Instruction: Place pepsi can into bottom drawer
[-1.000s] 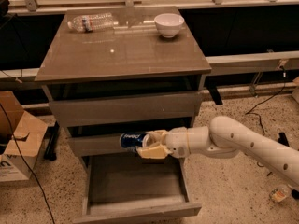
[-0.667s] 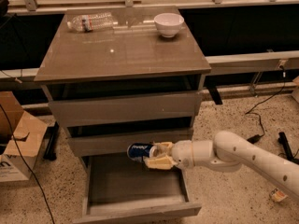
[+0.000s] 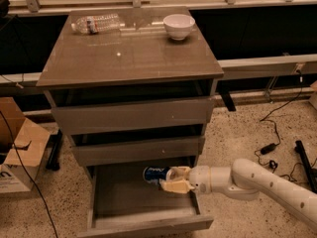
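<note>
I need to lower the pepsi can to the middle of the open bottom drawer's wooden bottom (image 3: 148, 199) next; it's too early to open my gripper, as the can is still held above it.
The pepsi can (image 3: 155, 174) is blue and lies on its side, held in my gripper (image 3: 171, 179). The gripper's cream fingers (image 3: 174, 186) are shut around the can's right end. The white arm (image 3: 257, 182) reaches in from the lower right. The bottom drawer (image 3: 143, 219) is pulled open under the two shut upper drawers. The can hangs well above the drawer's wooden floor, in its right half near the back.
A grey-brown cabinet top (image 3: 129, 53) carries a clear water bottle (image 3: 96, 23) lying at the back left and a white bowl (image 3: 179, 26) at the back right. A cardboard box (image 3: 20, 152) stands on the floor at the left. Cables (image 3: 270, 148) lie at the right.
The gripper with the can has moved down and a little right, from in front of the middle drawer to above the open bottom drawer. The arm has dropped lower.
</note>
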Controlling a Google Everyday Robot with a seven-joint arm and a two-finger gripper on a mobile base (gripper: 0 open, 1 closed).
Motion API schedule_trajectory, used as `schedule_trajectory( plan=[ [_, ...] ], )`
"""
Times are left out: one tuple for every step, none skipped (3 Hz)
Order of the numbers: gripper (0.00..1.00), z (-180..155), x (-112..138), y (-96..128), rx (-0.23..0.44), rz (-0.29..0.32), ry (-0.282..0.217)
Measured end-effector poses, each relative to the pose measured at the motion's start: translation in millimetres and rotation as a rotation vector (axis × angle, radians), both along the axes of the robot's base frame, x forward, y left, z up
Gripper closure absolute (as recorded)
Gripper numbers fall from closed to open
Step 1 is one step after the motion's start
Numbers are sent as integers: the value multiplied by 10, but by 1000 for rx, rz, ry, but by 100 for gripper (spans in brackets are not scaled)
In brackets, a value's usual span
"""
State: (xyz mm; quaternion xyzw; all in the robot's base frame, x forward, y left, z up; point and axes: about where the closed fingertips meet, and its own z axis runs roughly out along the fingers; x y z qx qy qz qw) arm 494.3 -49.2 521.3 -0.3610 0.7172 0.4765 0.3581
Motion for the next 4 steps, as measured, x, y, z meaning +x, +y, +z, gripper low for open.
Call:
schedule_trajectory(
  plan=[
    [100, -337, 153, 156, 2, 15, 38],
    [100, -823, 340, 329, -15, 29, 95],
    [100, -1310, 438, 438, -31, 24, 152],
    [100, -1971, 542, 492, -60, -23, 218]
  ],
)
